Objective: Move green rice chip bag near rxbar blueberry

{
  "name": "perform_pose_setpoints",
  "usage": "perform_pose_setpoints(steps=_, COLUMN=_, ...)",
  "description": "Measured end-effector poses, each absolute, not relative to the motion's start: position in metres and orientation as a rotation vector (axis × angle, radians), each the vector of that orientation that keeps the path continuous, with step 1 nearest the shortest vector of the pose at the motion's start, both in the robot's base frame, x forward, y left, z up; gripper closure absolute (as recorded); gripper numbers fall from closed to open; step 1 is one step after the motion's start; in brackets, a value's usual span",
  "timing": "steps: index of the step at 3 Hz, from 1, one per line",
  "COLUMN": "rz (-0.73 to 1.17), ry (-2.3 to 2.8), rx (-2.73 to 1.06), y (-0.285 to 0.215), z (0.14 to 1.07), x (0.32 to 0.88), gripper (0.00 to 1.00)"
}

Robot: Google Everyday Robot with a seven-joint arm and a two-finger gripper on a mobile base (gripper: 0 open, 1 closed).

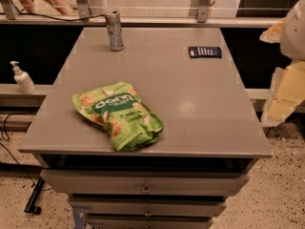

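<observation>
My gripper should next move to the green rice chip bag's near end (pixel 143 126), the one closest to the drawers, and close there.
The green rice chip bag (pixel 118 115) lies flat on the grey table top (pixel 200 104), near the front left. The rxbar blueberry (pixel 205 51), a small dark navy wrapper, lies flat at the far right of the table top. The two are well apart, on a diagonal across the table. My gripper (pixel 287 82) shows as white and pale yellow parts at the right edge of the view. It is beside the table's right side, off the surface, and holds nothing that I can see. It is far from the bag and closer to the bar.
A silver metal can (pixel 114 30) stands upright at the far left of the table top. A white pump bottle (pixel 22 78) sits on a lower ledge to the left. Drawers (pixel 145 187) run below the table's front edge. A railing crosses behind.
</observation>
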State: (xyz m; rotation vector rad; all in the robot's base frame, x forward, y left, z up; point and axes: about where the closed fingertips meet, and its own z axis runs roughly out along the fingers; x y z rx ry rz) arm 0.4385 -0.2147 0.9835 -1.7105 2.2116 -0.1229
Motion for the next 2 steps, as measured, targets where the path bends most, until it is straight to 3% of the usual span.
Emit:
perform_pose_setpoints(steps=1, rz=-0.116, ry=2.200, rx=-1.707, y=-0.210, z=0.980, x=0.437, gripper=0.00)
perform_pose_setpoints(steps=2, rz=0.007, ry=2.160, rx=-1.686, y=-0.198, z=0.957, x=0.441, gripper=0.00)
